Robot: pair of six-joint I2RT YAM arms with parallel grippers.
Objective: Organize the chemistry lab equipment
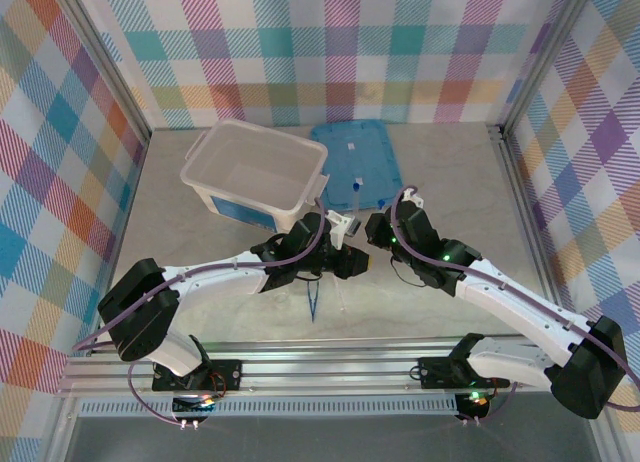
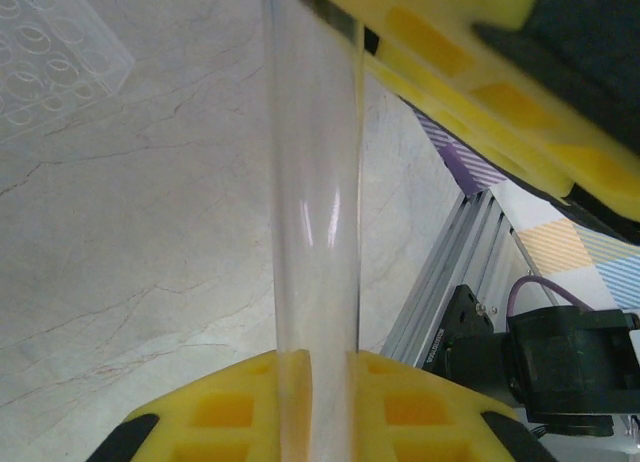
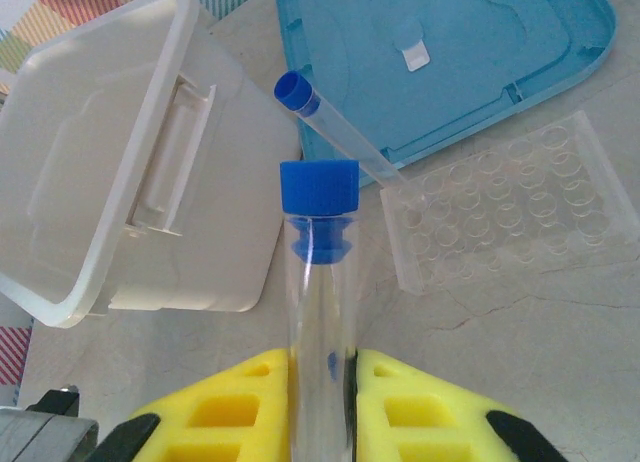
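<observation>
The blue cap points away from the wrist of the robot's right gripper, so that gripper should take the tube crosswise [image 3: 321,244] under the cap while the left gripper holds it.
A thin clear tube [image 3: 318,282] with a blue cap [image 3: 319,188] stands between the yellow fingers of my right gripper [image 3: 322,367], which is shut on it. My left gripper [image 2: 318,367] is shut on a clear tube [image 2: 315,182] whose far end runs up to the right gripper's yellow fingers [image 2: 480,92]. From above, the left gripper [image 1: 345,260] and right gripper [image 1: 380,230] meet mid-table. A second blue-capped tube [image 3: 340,142] stands upright in a corner hole of the clear rack. Slim dark tweezers [image 1: 313,302] lie on the table near the front.
The large translucent tub [image 1: 200,167] [image 3: 120,162] stands at the back left, with the flat blue lid [image 1: 370,147] [image 3: 450,52] beside it. The clear rack [image 3: 510,217] [image 2: 50,62] lies on the table. The aluminium rail [image 2: 450,272] borders the near edge.
</observation>
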